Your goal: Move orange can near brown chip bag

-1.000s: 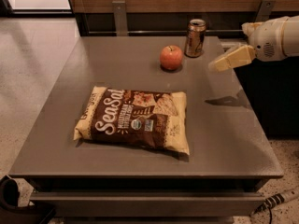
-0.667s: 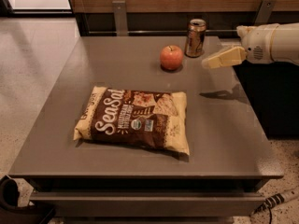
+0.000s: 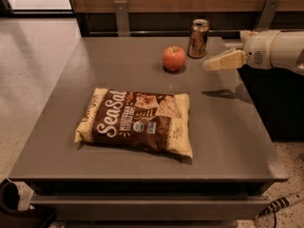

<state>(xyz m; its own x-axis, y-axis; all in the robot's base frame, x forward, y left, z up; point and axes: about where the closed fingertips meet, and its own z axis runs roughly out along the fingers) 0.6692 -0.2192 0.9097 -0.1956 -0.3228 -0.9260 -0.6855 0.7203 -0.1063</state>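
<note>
The orange can is behind the apple. My gripper will go there next and close on the can's upper half [image 3: 198,33].
The orange can [image 3: 198,38] stands upright at the far edge of the grey table [image 3: 228,141]. The brown chip bag [image 3: 137,121] lies flat in the middle of the table, well in front of the can. My gripper [image 3: 209,64] comes in from the right, above the table, just right of and slightly in front of the can, apart from it. It holds nothing.
A red-orange apple [image 3: 174,58] sits just left of and in front of the can. A wooden wall with metal brackets [image 3: 121,14] runs behind the table. A cable [image 3: 280,204] lies on the floor at the bottom right.
My gripper has moved left, toward the can. The can, apple and bag have not moved.
</note>
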